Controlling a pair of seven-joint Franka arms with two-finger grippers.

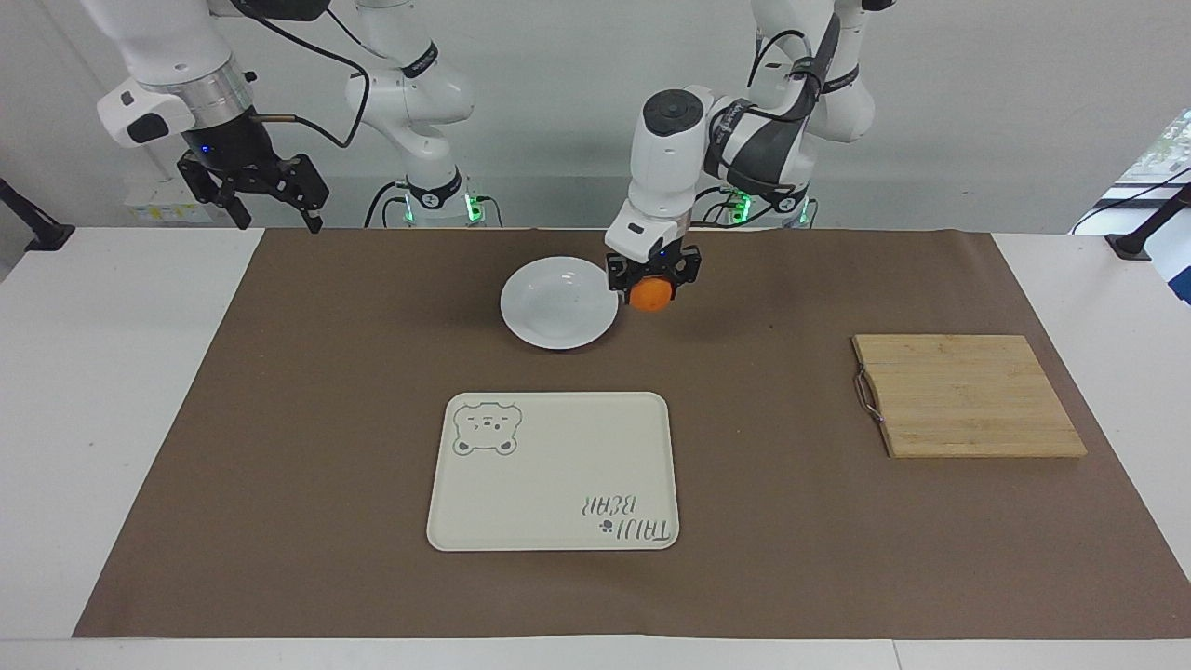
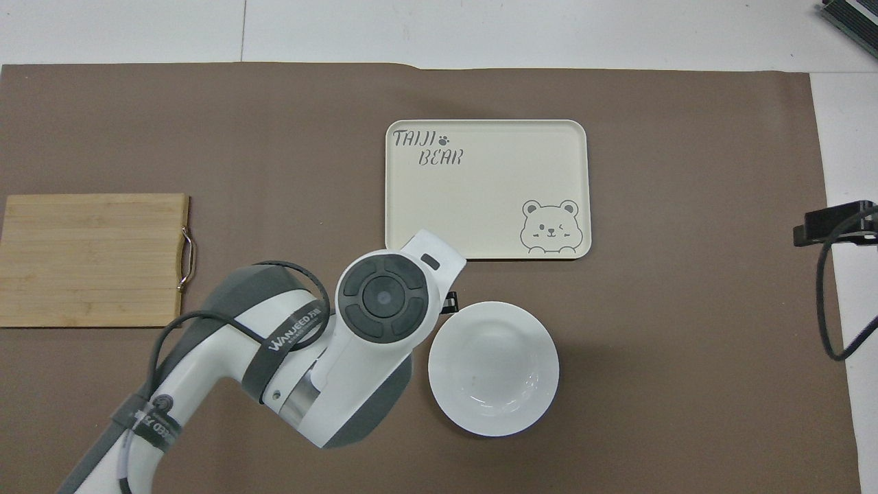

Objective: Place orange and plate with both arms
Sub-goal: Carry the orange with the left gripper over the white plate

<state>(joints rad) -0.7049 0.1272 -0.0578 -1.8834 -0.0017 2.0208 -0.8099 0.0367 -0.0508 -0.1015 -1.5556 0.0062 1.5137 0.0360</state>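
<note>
My left gripper needs to let go of the orange in the white plate, just off its middle (image 2: 481,357) toward the cutting board. The orange is now still well above the mat.
The orange (image 1: 650,296) hangs in the air with my left gripper (image 1: 650,287) shut on it. It is well above the mat near the white plate (image 1: 549,312), on the side toward the left arm's end of the table. In the overhead view the left arm's wrist (image 2: 384,298) covers the orange and almost all of the gripper, right beside the plate (image 2: 494,370). The plate holds nothing. My right gripper (image 1: 270,191) is open and holds nothing, raised over the table's corner at the right arm's end, where that arm waits.
A cream tray with a bear drawing (image 1: 558,475) (image 2: 480,192) lies farther from the robots than the plate. A wooden cutting board (image 1: 968,395) (image 2: 92,257) lies toward the left arm's end. A brown mat (image 1: 326,419) covers the table's middle.
</note>
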